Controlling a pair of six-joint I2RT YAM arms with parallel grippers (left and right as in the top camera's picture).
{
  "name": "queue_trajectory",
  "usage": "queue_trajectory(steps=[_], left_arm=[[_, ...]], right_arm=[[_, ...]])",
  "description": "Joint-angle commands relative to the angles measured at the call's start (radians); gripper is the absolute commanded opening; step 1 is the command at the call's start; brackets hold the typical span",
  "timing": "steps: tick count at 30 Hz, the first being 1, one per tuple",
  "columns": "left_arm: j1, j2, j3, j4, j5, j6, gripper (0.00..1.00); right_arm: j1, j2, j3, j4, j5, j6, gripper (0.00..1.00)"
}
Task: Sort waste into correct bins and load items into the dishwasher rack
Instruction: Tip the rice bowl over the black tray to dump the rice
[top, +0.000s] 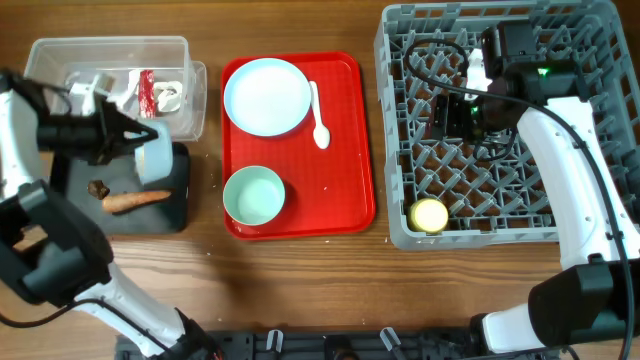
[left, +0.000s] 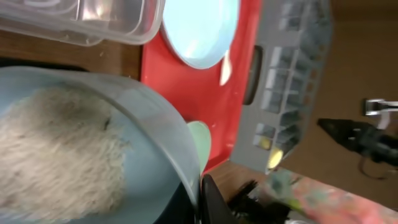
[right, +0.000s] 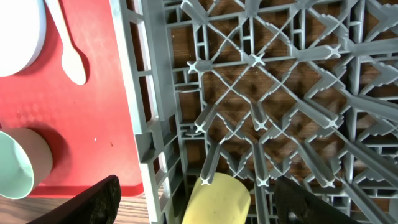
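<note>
Next, my left gripper lets go of the light blue bowl on the red tray (top: 326, 171) (left: 220, 112) just below the white spoon, next to the green bowl.
My left gripper (top: 148, 140) is shut on the rim of a light blue bowl (top: 158, 160), held tilted over the black bin (top: 175, 215). In the left wrist view the fingers (left: 200, 198) pinch the rim, and the bowl (left: 74, 143) holds whitish food residue. The black bin holds a carrot (top: 135, 200) and a brown scrap (top: 98, 187). My right gripper (top: 447, 115) is open above the grey dishwasher rack (top: 395, 60). In the right wrist view its fingers (right: 205, 202) are spread wide over a yellow cup (right: 217, 200), which lies in the rack's front left corner (top: 430, 214).
A clear plastic bin (top: 60, 50) with wrappers stands at the back left. The red tray (top: 350, 150) holds a white plate (top: 267, 95), a white spoon (top: 318, 115) and a green bowl (top: 253, 195). The rack's tines (right: 255, 59) stand under my right gripper.
</note>
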Motion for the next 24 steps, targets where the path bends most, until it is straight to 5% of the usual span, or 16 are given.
queue_trajectory(steps=[1, 10, 24], left_arm=[[0.088, -0.025, -0.101, 0.031, 0.214, 0.169, 0.04], [0.224, -0.025, -0.323, 0.264, 0.396, 0.17, 0.04], [0.332, -0.025, -0.36, 0.05, 0.625, 0.169, 0.04]], right_arm=[[0.001, -0.015, 0.017, -0.006, 0.002, -0.002, 0.8], [0.003, -0.015, 0.017, -0.011, -0.006, -0.002, 0.8], [0.003, -0.015, 0.017, -0.006, -0.006, -0.013, 0.8]])
